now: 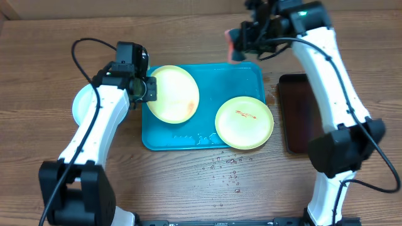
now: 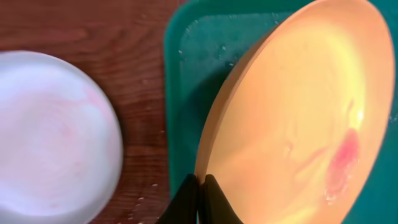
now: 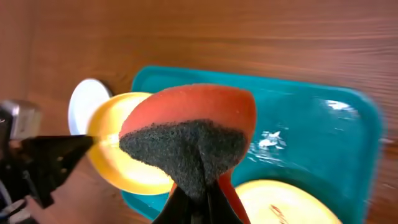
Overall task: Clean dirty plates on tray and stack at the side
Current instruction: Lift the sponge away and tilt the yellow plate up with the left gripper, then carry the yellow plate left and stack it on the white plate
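The robot's left gripper should release the pale yellow-green plate on top of the whitish plate [image 1: 100, 106] [image 2: 43, 138] next to the turquoise tray.
The turquoise tray [image 1: 213, 78] lies mid-table. One pale yellow-green plate [image 1: 174, 94] with a faint red smear is tilted over the tray's left end, and my left gripper [image 1: 149, 90] is shut on its left rim. The left wrist view shows those fingers [image 2: 200, 190] pinching the plate's edge [image 2: 298, 118]. A second yellow-green plate [image 1: 244, 122] with red streaks lies flat on the tray's right end. A whitish plate [image 1: 80, 103] rests on the table left of the tray. My right gripper [image 1: 237, 47] hovers above the tray's far edge, shut on an orange sponge [image 3: 193, 134], its dark scouring side facing the wrist camera.
A narrow dark tray [image 1: 295, 113] lies on the table right of the turquoise one. Water droplets [image 1: 226, 169] speckle the wood in front of the tray, and more water [image 1: 201, 138] sits on the tray floor near its front rim.
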`<state>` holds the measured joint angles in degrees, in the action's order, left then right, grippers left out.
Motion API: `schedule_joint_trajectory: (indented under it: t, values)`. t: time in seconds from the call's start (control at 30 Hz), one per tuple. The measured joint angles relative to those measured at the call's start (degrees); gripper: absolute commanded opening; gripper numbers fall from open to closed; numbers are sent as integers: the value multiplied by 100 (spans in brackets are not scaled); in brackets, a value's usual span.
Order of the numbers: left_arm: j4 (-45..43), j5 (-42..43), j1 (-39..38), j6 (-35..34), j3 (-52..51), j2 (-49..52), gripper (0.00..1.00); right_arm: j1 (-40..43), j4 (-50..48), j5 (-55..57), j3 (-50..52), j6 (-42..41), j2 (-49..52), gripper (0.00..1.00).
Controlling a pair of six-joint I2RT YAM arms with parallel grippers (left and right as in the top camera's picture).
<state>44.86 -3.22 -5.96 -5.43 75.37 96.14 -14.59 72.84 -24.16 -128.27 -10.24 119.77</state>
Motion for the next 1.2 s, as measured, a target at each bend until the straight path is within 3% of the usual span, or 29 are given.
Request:
schedule_joint_trajectory:
  t: [0.23, 0.57, 0.9, 1.07, 1.2]
  values:
    - [-2, -1252, -382, 308, 0, -398, 4, 254, 190, 195, 17, 52, 118, 4]
    - [-142, -3862, -2052, 466, 0, -496, 4, 260, 210, 212, 20, 114, 122, 4]
    - [-785, -6398, -3145, 566, 2, -496, 4, 260, 308, 212, 20, 127, 122, 4]
    - [-876, -7007, -3412, 629, 2, -496, 4, 260, 326, 212, 20, 127, 122, 4]
    - [-876, -6898, -3407, 675, 2, -496, 4, 260, 323, 212, 20, 129, 122, 4]
